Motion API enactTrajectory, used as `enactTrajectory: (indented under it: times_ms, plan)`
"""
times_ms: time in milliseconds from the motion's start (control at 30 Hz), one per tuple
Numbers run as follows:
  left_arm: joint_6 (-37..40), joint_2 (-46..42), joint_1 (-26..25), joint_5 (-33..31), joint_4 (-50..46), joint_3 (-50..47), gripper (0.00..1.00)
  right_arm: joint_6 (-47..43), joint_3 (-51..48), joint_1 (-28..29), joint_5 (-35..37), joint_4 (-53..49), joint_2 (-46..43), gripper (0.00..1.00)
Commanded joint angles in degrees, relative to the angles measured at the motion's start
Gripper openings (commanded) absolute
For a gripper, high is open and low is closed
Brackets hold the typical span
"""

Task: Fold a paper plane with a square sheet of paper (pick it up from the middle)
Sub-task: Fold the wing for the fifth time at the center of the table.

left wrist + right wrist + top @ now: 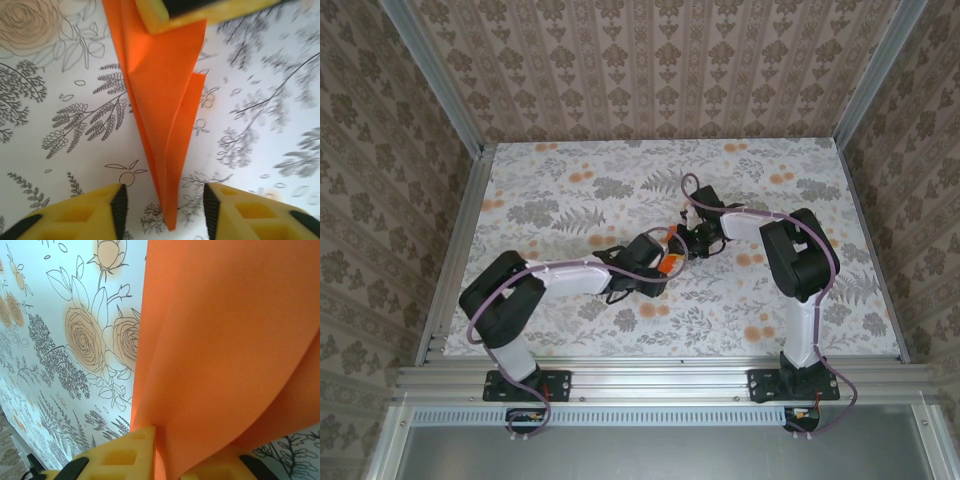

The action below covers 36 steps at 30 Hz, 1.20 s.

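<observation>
The folded paper layers gape above the paper's narrow tip between my left gripper's open fingers, so my left gripper will move toward my right gripper and pinch the paper's fold farther up (164,157).
The paper plane (165,100) is a slim, folded, bright orange dart with a centre crease, its narrow tip pointing toward the left wrist camera. That tip hangs between the two yellow fingers of my left gripper (165,205), which stands open with a gap on each side of the paper. My right gripper (167,455) is shut on the wide end of the plane (225,340); one of its yellow fingers (170,12) shows at the top of the left wrist view. From above, both grippers meet at mid-table, left gripper (655,258) and right gripper (692,240), with the orange plane (670,264) between them.
The table (570,190) has a floral-print cover with pale orange flower blotches (755,330). Patterned walls and aluminium rails (450,260) bound it on three sides. Both arms reach inward from the near edge.
</observation>
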Motion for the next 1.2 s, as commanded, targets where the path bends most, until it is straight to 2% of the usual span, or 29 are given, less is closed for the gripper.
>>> enactTrajectory:
  times_ms: [0, 200, 400, 533, 733, 833, 967, 1167]
  plan:
    - [-2.6, -4.0, 2.2, 7.0, 3.2, -0.6, 0.50, -2.1, -0.2, -0.4, 3.7, -2.8, 2.9, 0.16]
    - [-9.5, -4.5, 5.3, 10.3, 9.3, -2.6, 0.54, -2.8, -0.5, -0.4, 3.9, -2.9, 3.8, 0.16]
    - [-9.7, 0.1, 5.4, 9.3, 6.7, 0.7, 0.55, -2.7, -0.6, -0.4, 3.6, -2.8, 4.1, 0.17]
    - [-8.7, 1.7, 5.2, 7.0, 6.5, 0.4, 0.53, -2.8, -0.6, -0.4, 3.5, -2.7, 4.2, 0.16]
    - [-5.7, 4.3, 1.9, 1.3, 2.9, 3.2, 0.52, -2.7, -0.6, -0.4, 3.5, -2.6, 4.6, 0.16]
    - [-4.8, 5.9, 0.3, -2.3, 0.7, 5.0, 0.47, -2.7, -0.5, -0.4, 3.4, -2.6, 4.8, 0.16]
    - [-4.2, 7.1, -1.2, -7.3, -1.8, 6.6, 0.36, -2.6, -0.5, -0.4, 3.4, -2.6, 4.9, 0.16]
    - [-3.8, 7.6, -2.2, -10.8, -3.3, 7.0, 0.27, -2.5, -0.3, -0.4, 3.3, -2.7, 5.0, 0.16]
